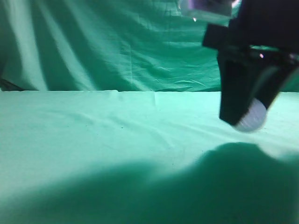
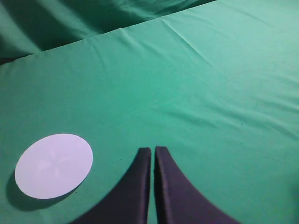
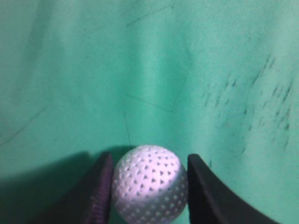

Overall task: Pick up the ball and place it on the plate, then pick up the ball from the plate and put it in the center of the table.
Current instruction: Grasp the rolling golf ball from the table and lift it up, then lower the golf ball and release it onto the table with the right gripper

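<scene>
Next, I let go of the white ball with my right gripper on the bare green cloth near the middle of the table.
The white dimpled ball (image 3: 149, 184) sits between the two dark fingers of my right gripper (image 3: 149, 186), which is shut on it. In the exterior view the right gripper (image 1: 245, 116) hangs at the right and holds the ball (image 1: 252, 117) just above the green table (image 1: 117, 135). My left gripper (image 2: 153, 154) is shut and empty, above the green cloth. The round white plate (image 2: 53, 165) lies flat on the table to the left of the left gripper's fingers. The plate does not show in the exterior view.
The draped green backdrop (image 1: 93, 42) rises behind the table's far edge. A broad dark shadow (image 1: 187, 191) covers the near part of the cloth. Green cloth (image 2: 210, 93) stretches ahead and right of the left gripper.
</scene>
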